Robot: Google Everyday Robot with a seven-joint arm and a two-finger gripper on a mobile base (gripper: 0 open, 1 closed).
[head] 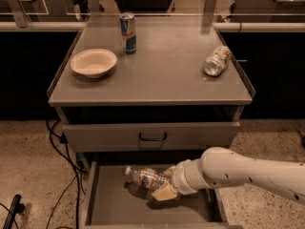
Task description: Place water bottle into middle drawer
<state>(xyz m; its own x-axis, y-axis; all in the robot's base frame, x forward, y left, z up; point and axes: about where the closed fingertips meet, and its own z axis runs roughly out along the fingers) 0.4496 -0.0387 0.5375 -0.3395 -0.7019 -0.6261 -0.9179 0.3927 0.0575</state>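
Note:
My gripper should release the water bottle on the open middle drawer's bottom [147, 185], just under the black loop handle.
The water bottle [144, 176] is a slim clear bottle with a white cap and a coloured label band. It lies nearly flat, cap to the left, low inside the open middle drawer [114, 208], a wide grey metal drawer pulled out below the cabinet. My gripper [163, 184] reaches in from the right on a white arm and is shut on the bottle's base end, with a tan finger [164, 192] below it. The bottle casts a shadow on the drawer floor just beneath it.
Above the open drawer is a closed grey drawer front with a black loop handle [152, 138]. On the cabinet top stand a white bowl [94, 62], a tall blue-and-silver can [127, 32] and a silver can on its side [217, 61]. Cables [64, 161] trail at the left.

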